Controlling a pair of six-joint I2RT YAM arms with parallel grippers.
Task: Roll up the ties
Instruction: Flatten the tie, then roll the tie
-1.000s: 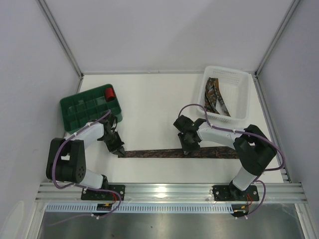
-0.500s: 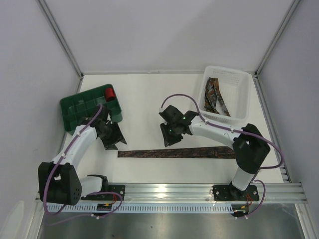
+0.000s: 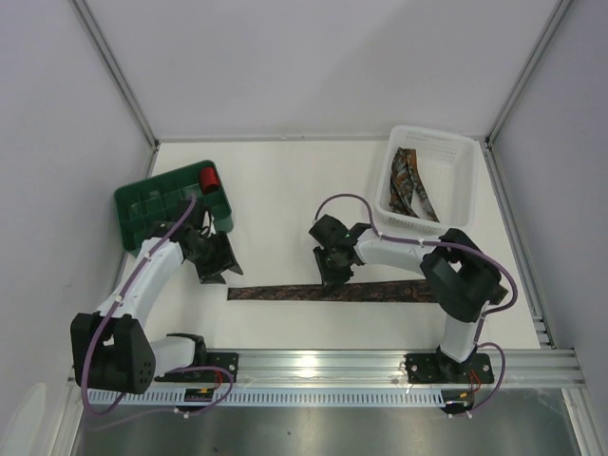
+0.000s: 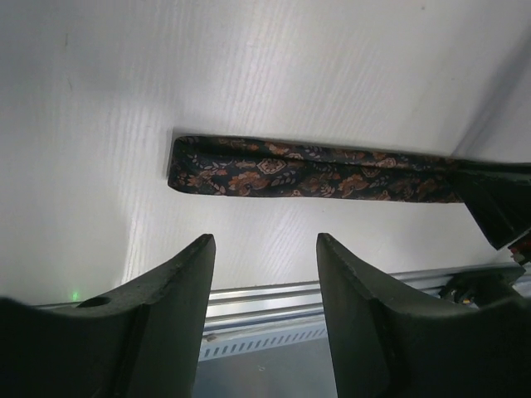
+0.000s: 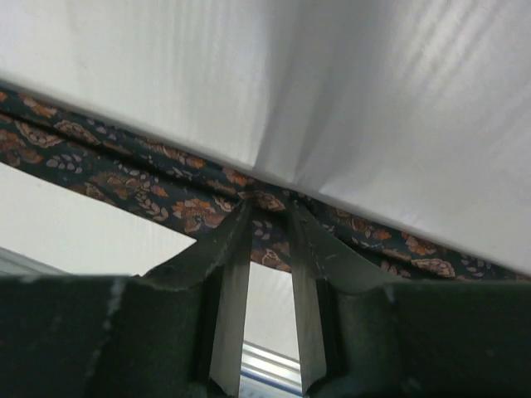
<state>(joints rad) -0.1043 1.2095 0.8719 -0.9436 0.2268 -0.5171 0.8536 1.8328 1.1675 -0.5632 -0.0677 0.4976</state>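
Note:
The robot's right gripper sits at the middle of the tie, far from its loose end, so next the left gripper pinches that loose end [image 3: 234, 294] while the right gripper moves in close.
One patterned tie [image 3: 332, 292] lies flat and straight along the near part of the table. It also shows in the left wrist view [image 4: 307, 174] and the right wrist view [image 5: 124, 166]. My left gripper [image 3: 217, 263] is open and empty, just behind the tie's left end. My right gripper [image 3: 332, 277] is down on the tie near its middle. Its fingers are close together, with their tips [image 5: 245, 211] on the fabric at the tie's far edge. More ties [image 3: 410, 185] lie in the white basket.
A white basket [image 3: 432, 139] stands at the back right. A green compartment box [image 3: 157, 204] with a small red roll [image 3: 209, 178] stands at the left, close to my left arm. A metal rail [image 3: 323, 361] runs along the near edge.
My left gripper left the tie's left end and drew back toward the green box. My right gripper lifted off the tie, moved left, then came down on it again.

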